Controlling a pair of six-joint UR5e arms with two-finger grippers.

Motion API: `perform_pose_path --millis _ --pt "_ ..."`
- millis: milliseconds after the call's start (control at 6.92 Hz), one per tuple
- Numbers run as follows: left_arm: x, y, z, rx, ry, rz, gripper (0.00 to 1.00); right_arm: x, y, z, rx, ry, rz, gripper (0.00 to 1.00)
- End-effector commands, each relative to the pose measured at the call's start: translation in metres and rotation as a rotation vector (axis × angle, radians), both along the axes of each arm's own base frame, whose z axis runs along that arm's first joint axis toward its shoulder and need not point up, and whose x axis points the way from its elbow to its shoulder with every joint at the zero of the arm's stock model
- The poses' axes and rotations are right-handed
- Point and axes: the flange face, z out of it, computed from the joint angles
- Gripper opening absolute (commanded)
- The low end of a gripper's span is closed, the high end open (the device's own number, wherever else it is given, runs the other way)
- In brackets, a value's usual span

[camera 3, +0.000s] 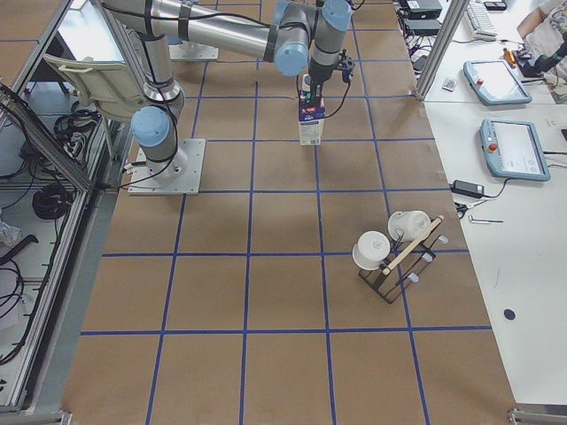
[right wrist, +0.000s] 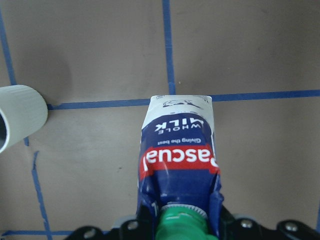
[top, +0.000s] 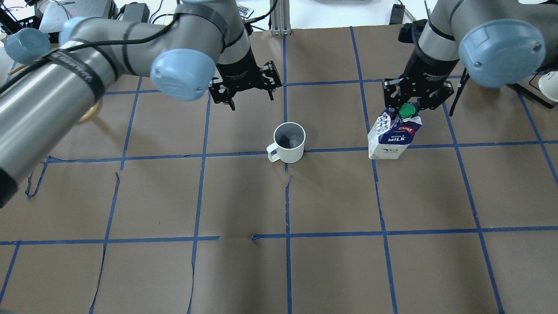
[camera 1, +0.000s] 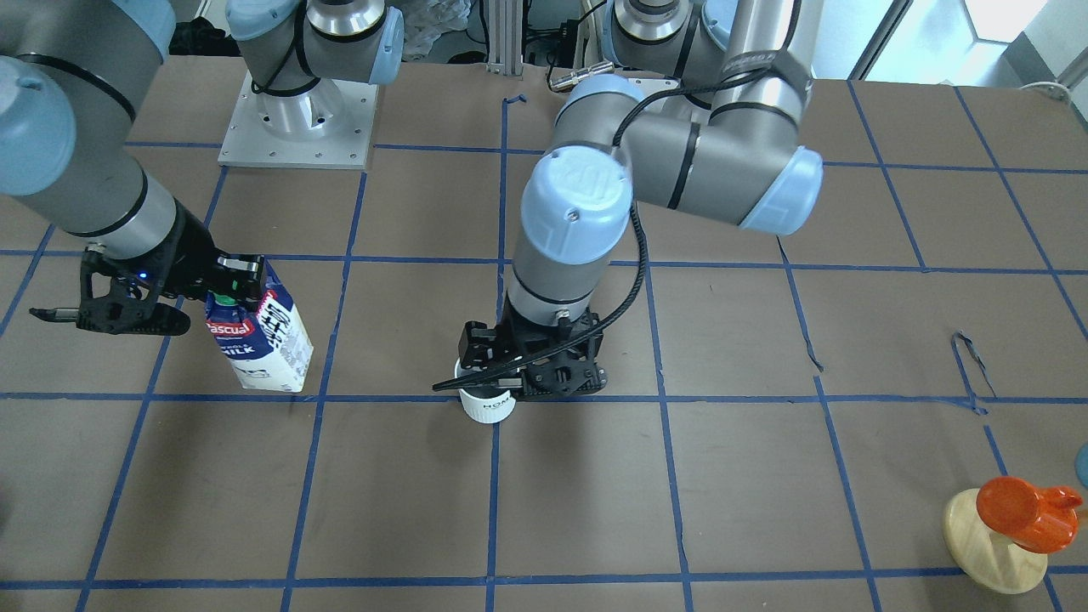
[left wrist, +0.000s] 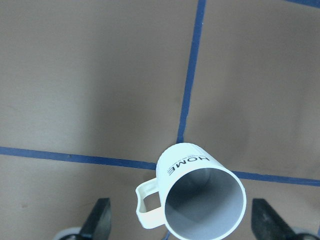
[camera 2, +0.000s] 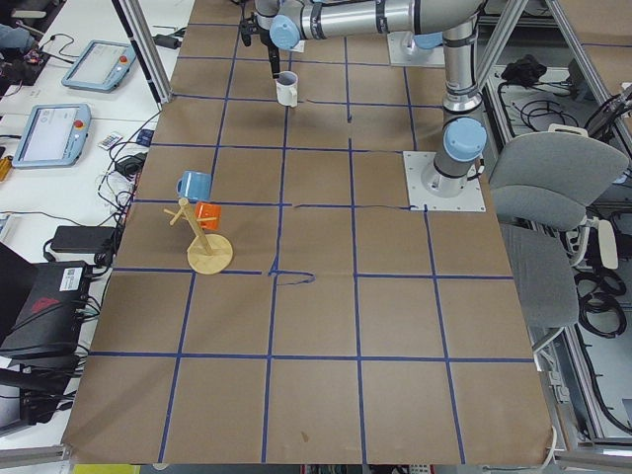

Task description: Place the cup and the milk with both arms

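Observation:
My right gripper is holding the milk carton, which hangs with its base above the table. It will let go of the carton on the blue tape line (camera 1: pixel 427 411) (right wrist: pixel 77 101) beside the white cup.
The white cup (top: pixel 288 141) stands upright on the brown table where two blue tape lines cross, its handle toward the robot's left. In the left wrist view the cup (left wrist: pixel 200 195) shows "HOME" lettering and a grey inside. My left gripper (top: pixel 250 99) is open and hangs above the cup, with its fingers (left wrist: pixel 100 222) wide apart and clear of it. The blue and white milk (top: pixel 394 135) carton hangs at a tilt, with its base above the table. My right gripper (top: pixel 409 109) is shut on the milk's gable top beside the green cap (right wrist: pixel 182 225).
A wooden stand (camera 1: pixel 994 544) with an orange cup (camera 1: pixel 1024 510) is near the table edge across from the robot, on the robot's left. A rack with white cups (camera 3: pixel 394 248) stands on the robot's right side. Arm base plates (camera 1: pixel 297 119) sit at the robot's edge.

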Motion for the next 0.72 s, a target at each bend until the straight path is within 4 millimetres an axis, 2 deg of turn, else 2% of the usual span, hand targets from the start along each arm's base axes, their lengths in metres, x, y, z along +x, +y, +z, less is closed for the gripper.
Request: perform_pose_path --millis 0,145,289,434,578 --pt "0.064 0.051 0.073 0.051 -0.02 -0.04 1.0 0.054 -0.013 -0.02 -0.047 -0.035 0.029 0.1" --pt "0.086 0.075 0.096 0.09 -0.019 -0.083 1.0 0.076 -0.015 -0.029 -0.067 -0.036 0.049 0.11" --pt "0.1 0.087 0.099 0.1 -0.012 -0.122 1.0 0.089 -0.021 -0.039 -0.082 -0.037 0.055 0.11" --pt "0.108 0.09 0.098 0.063 -0.009 -0.131 1.0 0.096 -0.029 -0.046 -0.084 -0.038 0.066 0.11" --pt "0.12 0.075 0.099 -0.041 -0.016 -0.126 1.0 0.113 -0.033 -0.049 -0.083 -0.038 0.078 0.11"
